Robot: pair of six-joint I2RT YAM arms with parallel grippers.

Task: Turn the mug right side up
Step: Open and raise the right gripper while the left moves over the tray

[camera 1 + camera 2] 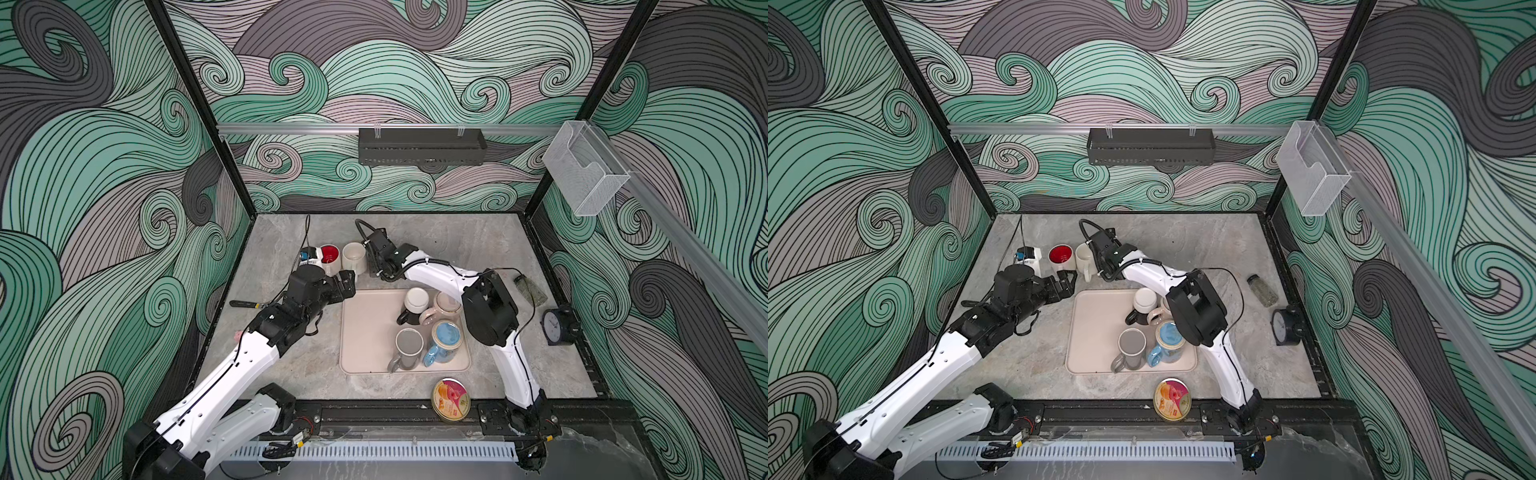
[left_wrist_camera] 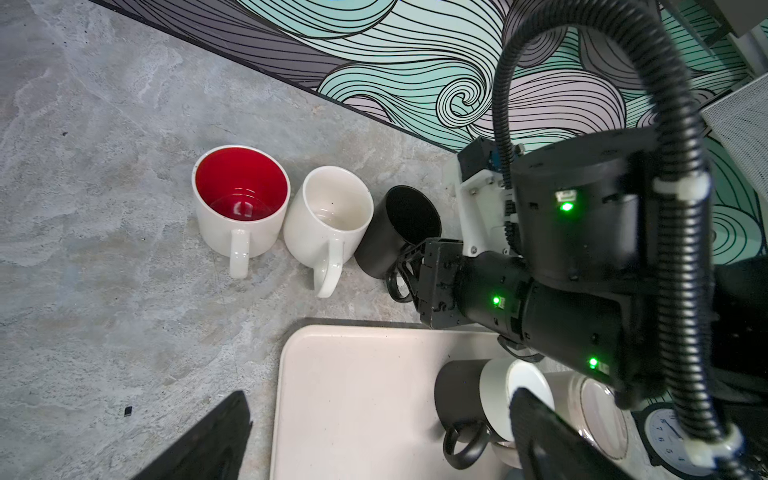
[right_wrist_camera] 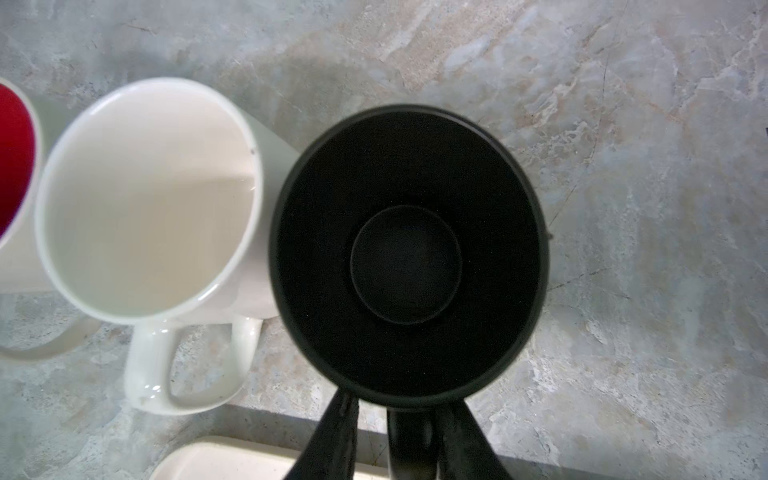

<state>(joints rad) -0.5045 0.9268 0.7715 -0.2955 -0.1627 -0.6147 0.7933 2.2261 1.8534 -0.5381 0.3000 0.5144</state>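
The black-and-white mug on the beige tray is next for my left gripper, which should go there and close on the mug's black handle point(image 1: 405, 317) point(image 2: 465, 448).
A black mug point(image 3: 407, 249) stands mouth up on the grey table, close beside a cream mug point(image 3: 149, 199). My right gripper point(image 3: 401, 399) straddles its handle from above. Its jaws are slightly parted, and a gap shows between one finger and the handle. In the left wrist view the same black mug point(image 2: 399, 224) ends a row after a red-lined white mug point(image 2: 241, 199) and the cream mug point(image 2: 332, 208). In both top views my right wrist hides the black mug. My left gripper point(image 1: 347, 282) hangs wide open and holds nothing, over the far left corner of the beige tray point(image 1: 365, 332).
The tray holds a black-and-white mug point(image 1: 415, 303), a pink mug point(image 1: 444, 305), a grey mug point(image 1: 409, 345) and a blue mug point(image 1: 446, 338). A round tin point(image 1: 451, 399) lies at the front edge. A clock point(image 1: 555, 326) stands and a small bottle point(image 1: 530, 289) lies at the right.
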